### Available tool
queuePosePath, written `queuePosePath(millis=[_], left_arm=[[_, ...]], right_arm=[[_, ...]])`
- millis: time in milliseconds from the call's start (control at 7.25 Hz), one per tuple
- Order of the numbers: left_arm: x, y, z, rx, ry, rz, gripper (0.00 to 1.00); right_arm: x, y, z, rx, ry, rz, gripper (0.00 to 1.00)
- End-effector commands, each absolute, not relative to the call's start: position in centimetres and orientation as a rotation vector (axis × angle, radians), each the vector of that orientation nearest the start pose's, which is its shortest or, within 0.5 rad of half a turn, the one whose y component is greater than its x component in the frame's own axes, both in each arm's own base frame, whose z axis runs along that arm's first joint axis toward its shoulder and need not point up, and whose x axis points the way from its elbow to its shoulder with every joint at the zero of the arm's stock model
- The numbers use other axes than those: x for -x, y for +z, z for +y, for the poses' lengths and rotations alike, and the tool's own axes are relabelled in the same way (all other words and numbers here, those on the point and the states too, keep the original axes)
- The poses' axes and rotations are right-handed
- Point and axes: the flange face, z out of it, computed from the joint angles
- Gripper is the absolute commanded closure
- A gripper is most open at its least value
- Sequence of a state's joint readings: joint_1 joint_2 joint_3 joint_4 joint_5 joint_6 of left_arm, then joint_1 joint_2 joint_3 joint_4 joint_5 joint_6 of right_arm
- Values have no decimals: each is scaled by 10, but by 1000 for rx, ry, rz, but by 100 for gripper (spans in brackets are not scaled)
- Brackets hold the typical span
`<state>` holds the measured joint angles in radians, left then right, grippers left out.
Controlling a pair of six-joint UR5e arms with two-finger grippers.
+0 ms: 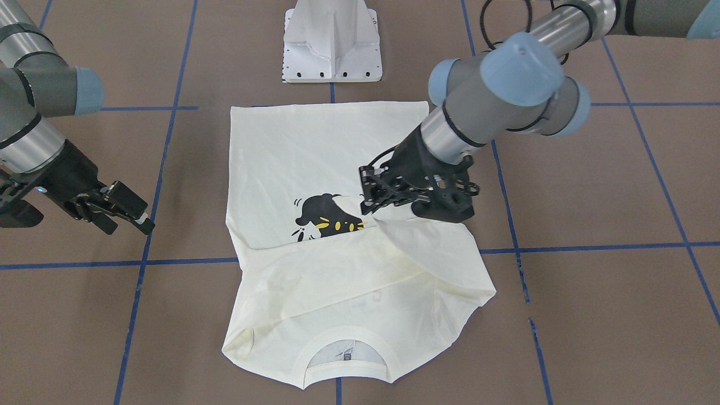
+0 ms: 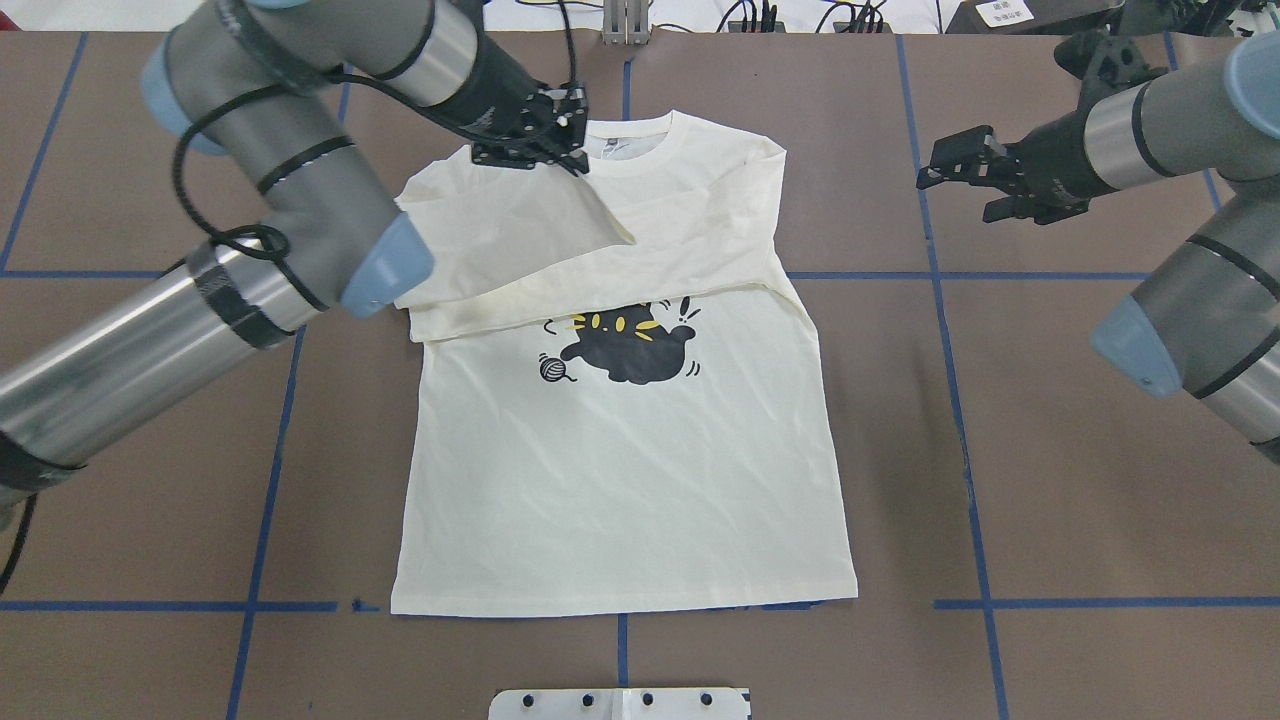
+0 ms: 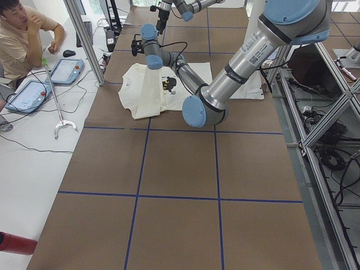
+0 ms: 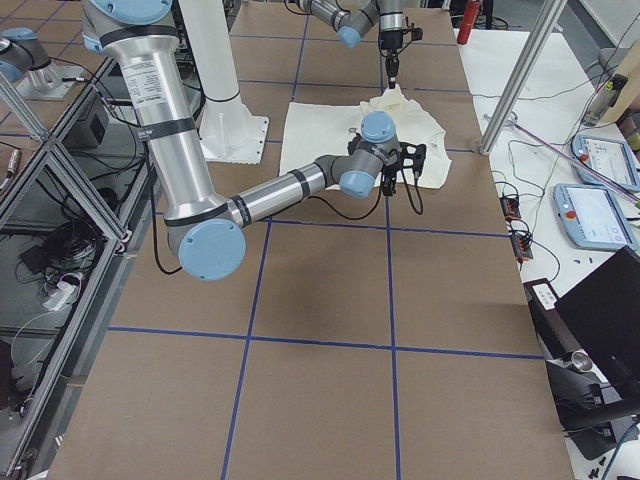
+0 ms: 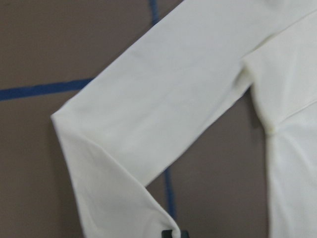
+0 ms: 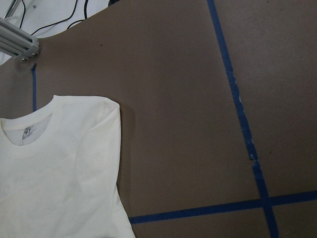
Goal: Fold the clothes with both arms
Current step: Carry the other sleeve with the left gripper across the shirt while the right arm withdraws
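Observation:
Next, I let go of the sleeve cuff with my left gripper past the cat print, at the T-shirt's side edge [image 1: 243,216] nearest my right gripper.
The cream long-sleeved T-shirt [image 1: 315,157] lies flat on the brown table, cat print [image 2: 625,345] up, neckline on the side away from the robot. One sleeve lies folded across the chest. My left gripper [image 2: 577,162] is shut on the cuff of the other sleeve [image 5: 163,99] and holds it raised above the chest, close to the neckline; this gripper also shows in the front-facing view [image 1: 367,207]. My right gripper [image 2: 950,185] is open and empty, off the shirt's edge on the robot's right, above bare table [image 1: 130,225]. The right wrist view shows the shoulder and neckline [image 6: 59,168].
The white pedestal base [image 1: 333,50] stands just behind the shirt's hem. Blue tape lines [image 2: 960,400] grid the brown table. An operator [image 3: 22,39] sits beyond the far edge with tablets [image 3: 64,70] beside him.

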<state>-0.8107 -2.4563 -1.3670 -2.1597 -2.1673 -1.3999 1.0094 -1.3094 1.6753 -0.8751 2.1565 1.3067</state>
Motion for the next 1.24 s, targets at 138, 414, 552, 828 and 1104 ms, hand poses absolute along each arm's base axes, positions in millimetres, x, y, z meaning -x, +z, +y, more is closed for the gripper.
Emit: queuePosePath(millis=[138, 414, 552, 828, 1104], left_arm=[[-578, 66, -565, -240, -224, 1328, 100], [-662, 64, -512, -272, -208, 1320, 100], [-685, 55, -489, -269, -187, 1333, 100], [-695, 74, -494, -285, -198, 1334, 99], [-694, 67, -496, -290, -216, 1361, 24]], right_arm=[[228, 396, -534, -213, 343, -1150, 0], [225, 394, -527, -211, 342, -1155, 0], [225, 397, -526, -206, 344, -1151, 0], [229, 401, -528, -197, 354, -1146, 0], [230, 398, -529, -198, 352, -1148, 0]])
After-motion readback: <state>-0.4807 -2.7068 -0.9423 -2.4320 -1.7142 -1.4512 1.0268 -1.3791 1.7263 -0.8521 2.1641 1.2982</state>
